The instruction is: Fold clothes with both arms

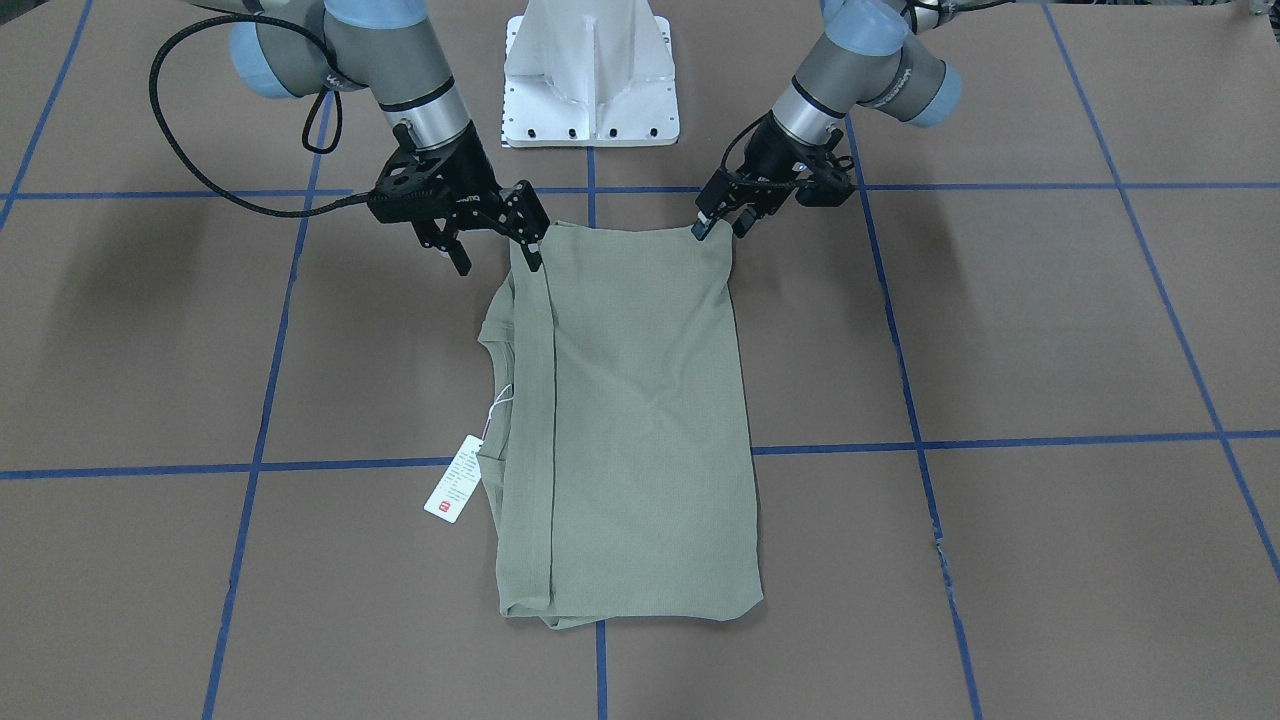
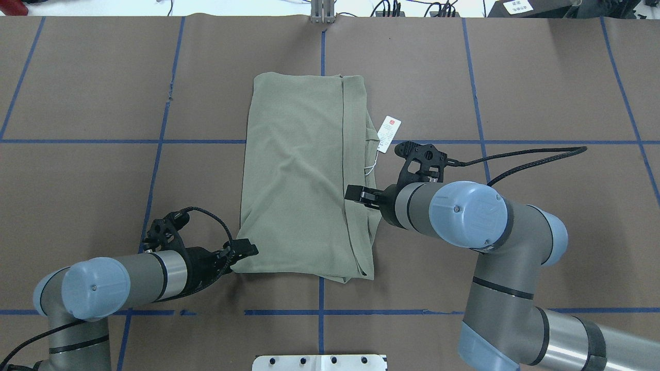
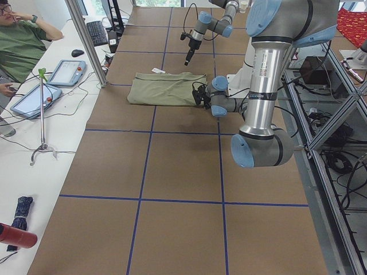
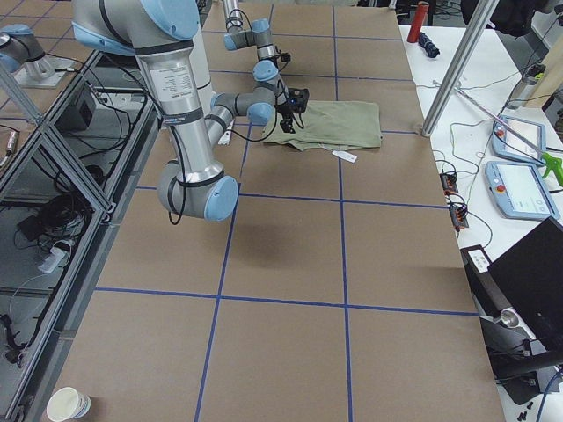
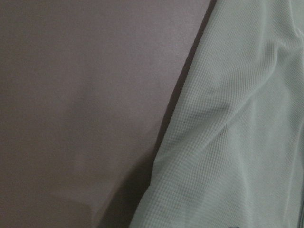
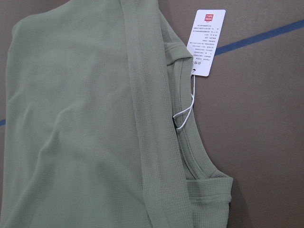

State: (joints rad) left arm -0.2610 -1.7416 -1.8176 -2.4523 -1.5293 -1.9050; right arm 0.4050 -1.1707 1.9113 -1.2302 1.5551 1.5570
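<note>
The shirt hem's near end [image 1: 543,245], at the corner of the sage-green shirt that is closest to the white pedestal base, will be gripped by my right gripper as it closes there.
The sage-green shirt [image 1: 640,420] [image 2: 299,175] lies folded into a long rectangle at the table's middle. Its hem band is laid over the collar side, and its white hang tag [image 2: 388,131] [image 6: 205,42] sticks out beside it. My left gripper [image 1: 720,228] [image 2: 247,250] is low at the shirt's near corner on my left. Its fingers are still nearly wide open astride the edge, and its wrist view shows cloth [image 5: 237,118] from close up on the right and bare table on the left. My right gripper [image 1: 495,250] [image 2: 356,194] hangs open above the band, holding nothing.
The white pedestal base [image 1: 590,75] stands just behind the shirt's near edge. Brown table cover with blue tape lines [image 2: 154,140] spreads on all sides. A seated operator [image 3: 20,43] and tablets [image 3: 66,71] are at a side table across from me.
</note>
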